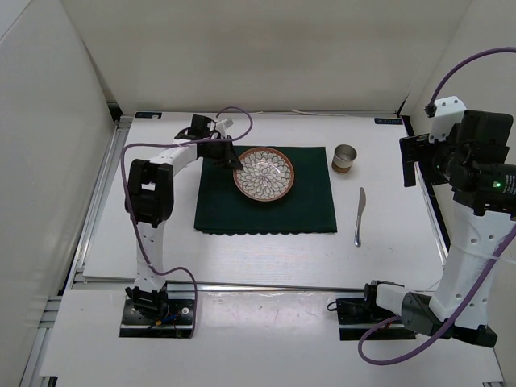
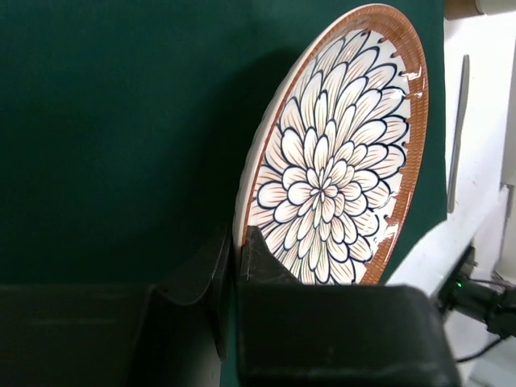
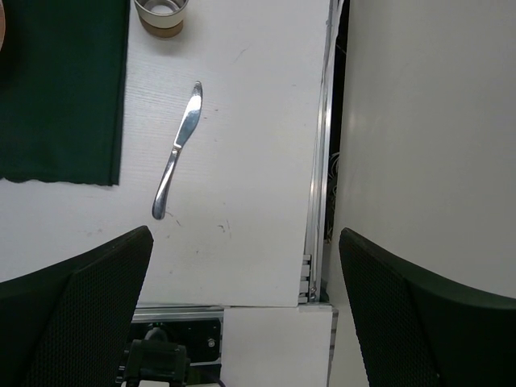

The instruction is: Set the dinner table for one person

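My left gripper needs to let go of the plate flat on the middle of the dark green placemat (image 1: 264,178) (image 2: 329,193), slightly toward the placemat's far edge.
A round plate with a flower pattern and brown rim (image 1: 264,172) is held just above the dark green placemat (image 1: 266,201) on the white dinner table (image 1: 266,250). My left gripper (image 1: 235,160) is shut on the plate's left rim. In the left wrist view my left gripper (image 2: 235,251) pinches the plate (image 2: 339,153) at its rim, one finger on each side, over the placemat (image 2: 121,121). My right gripper (image 1: 413,161) is open and empty, held high over the table's right edge. In the right wrist view my right gripper (image 3: 246,310) has its jaws wide apart over the table (image 3: 258,121).
A small metal cup (image 1: 344,157) stands just right of the placemat's far corner. A silver knife (image 1: 359,216) lies right of the placemat, also seen in the right wrist view (image 3: 179,149) below the cup (image 3: 164,14). White walls enclose the table.
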